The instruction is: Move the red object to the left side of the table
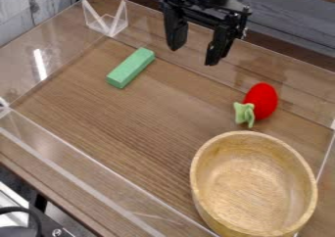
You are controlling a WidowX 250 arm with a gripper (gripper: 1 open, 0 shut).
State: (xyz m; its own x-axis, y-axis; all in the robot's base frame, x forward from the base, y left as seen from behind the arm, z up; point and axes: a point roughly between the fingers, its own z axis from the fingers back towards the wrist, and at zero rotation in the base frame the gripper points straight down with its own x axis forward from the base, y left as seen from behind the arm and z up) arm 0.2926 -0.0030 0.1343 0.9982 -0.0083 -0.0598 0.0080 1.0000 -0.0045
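Observation:
The robot's gripper will close on the red object's round body (262,99), so that its light green stem end still sticks out between the fingers and the wooden bowl.
The red object (261,101), a small matte toy fruit with a light green stem end, lies on the right side of the wood-grain table (144,123). My gripper (193,45) hangs at the back centre, up and to the left of the fruit, well apart from it. Its two black fingers (171,31) point down and stand open with nothing between them.
A flat green block (129,68) lies left of the gripper. A round wooden bowl (253,186) sits at the front right, just below the fruit. Low clear acrylic walls (78,167) edge the table, with a clear bracket (105,19) at the back left.

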